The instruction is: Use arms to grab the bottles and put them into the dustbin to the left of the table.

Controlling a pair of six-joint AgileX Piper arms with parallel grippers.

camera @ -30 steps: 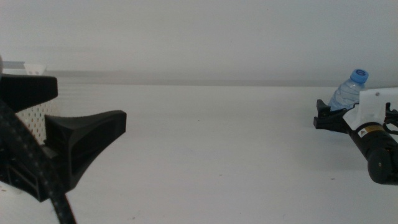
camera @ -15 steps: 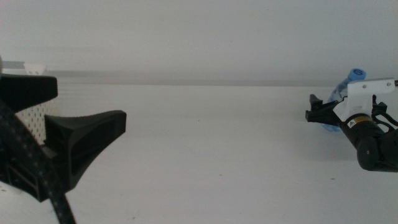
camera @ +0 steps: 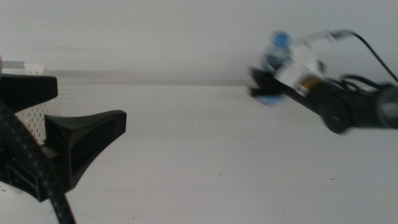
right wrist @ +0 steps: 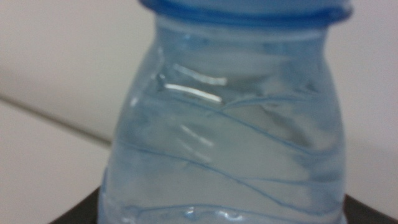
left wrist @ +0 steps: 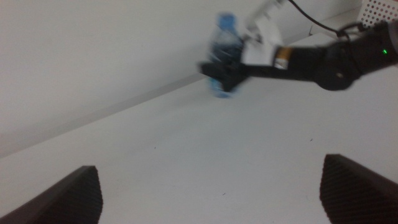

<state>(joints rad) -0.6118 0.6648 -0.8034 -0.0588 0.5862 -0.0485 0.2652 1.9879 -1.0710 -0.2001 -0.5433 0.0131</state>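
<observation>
Next, I let go of the water bottle with my right gripper, leaving it upright on the bare table (camera: 180, 137) well beyond the open fingers of my left gripper.
My right gripper (camera: 266, 87) is shut on the small clear water bottle (camera: 275, 57) with a blue cap and holds it in the air above the far right part of the table (camera: 205, 155). It is blurred by motion. In the right wrist view the bottle (right wrist: 230, 143) fills the picture, with dark jaws at both its sides. The left wrist view also shows this bottle (left wrist: 225, 46) in the right arm's grip. My left gripper (left wrist: 211, 193) stands wide open and holds nothing, at the left next to the white perforated dustbin (camera: 32, 118).
A pale wall runs behind the table's far edge. The left arm's black cable (camera: 37, 180) and jaw fill the near left corner. A white perforated corner (left wrist: 379, 9) shows at the edge of the left wrist view.
The right arm has lifted the bottle off the table and swung it up and to the left. The left arm has not moved.
</observation>
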